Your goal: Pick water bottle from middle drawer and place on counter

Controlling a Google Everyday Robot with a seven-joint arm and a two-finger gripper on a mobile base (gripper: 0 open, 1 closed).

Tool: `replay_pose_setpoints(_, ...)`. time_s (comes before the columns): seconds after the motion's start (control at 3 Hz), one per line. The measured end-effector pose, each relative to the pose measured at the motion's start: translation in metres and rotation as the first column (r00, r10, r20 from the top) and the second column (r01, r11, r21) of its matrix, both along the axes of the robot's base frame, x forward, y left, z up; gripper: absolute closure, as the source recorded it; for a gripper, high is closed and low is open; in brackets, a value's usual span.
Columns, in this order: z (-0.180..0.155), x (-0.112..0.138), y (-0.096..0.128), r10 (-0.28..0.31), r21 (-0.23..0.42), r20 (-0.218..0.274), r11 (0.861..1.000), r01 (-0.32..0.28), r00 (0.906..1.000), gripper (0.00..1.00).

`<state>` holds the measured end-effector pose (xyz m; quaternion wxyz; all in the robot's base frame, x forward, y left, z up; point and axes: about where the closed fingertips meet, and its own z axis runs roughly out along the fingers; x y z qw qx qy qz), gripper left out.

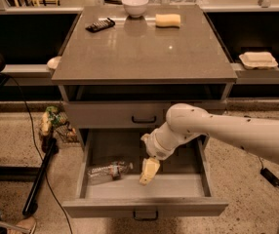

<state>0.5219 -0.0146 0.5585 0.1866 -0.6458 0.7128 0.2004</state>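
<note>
The robot's gripper will next move to the water bottle's cap end (126,166) in the open middle drawer and close there.
The water bottle (108,171) lies on its side in the left part of the open middle drawer (178,189). It is clear, with its cap end pointing right. My gripper (148,172) hangs down inside the drawer just right of the bottle's cap end, a short gap away and not touching it. The white arm (212,130) reaches in from the right, over the drawer. The grey-brown counter (144,48) tops the cabinet above the drawers.
On the counter's far side stand a white bowl (134,5), a yellow sponge (168,20) and a dark remote (100,25). The drawer above is shut (143,116). A white container (258,60) sits on the right ledge. Cables and a black pole (39,179) lie at left.
</note>
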Motion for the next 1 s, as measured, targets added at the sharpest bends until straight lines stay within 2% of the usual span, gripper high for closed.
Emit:
replay_pose_setpoints(0.33,-0.044,0.018,0.029,0.031,0.01,-0.006,0.999,-0.031,0.9995,0.0)
replay_pose_setpoints(0.67,-0.087,0.03,0.057,0.03,0.029,0.005,0.999,-0.03,0.9995,0.0)
replay_pose_setpoints(1.0,-0.117,0.035,0.083,0.017,0.058,0.044,0.998,-0.019,0.9989,0.0)
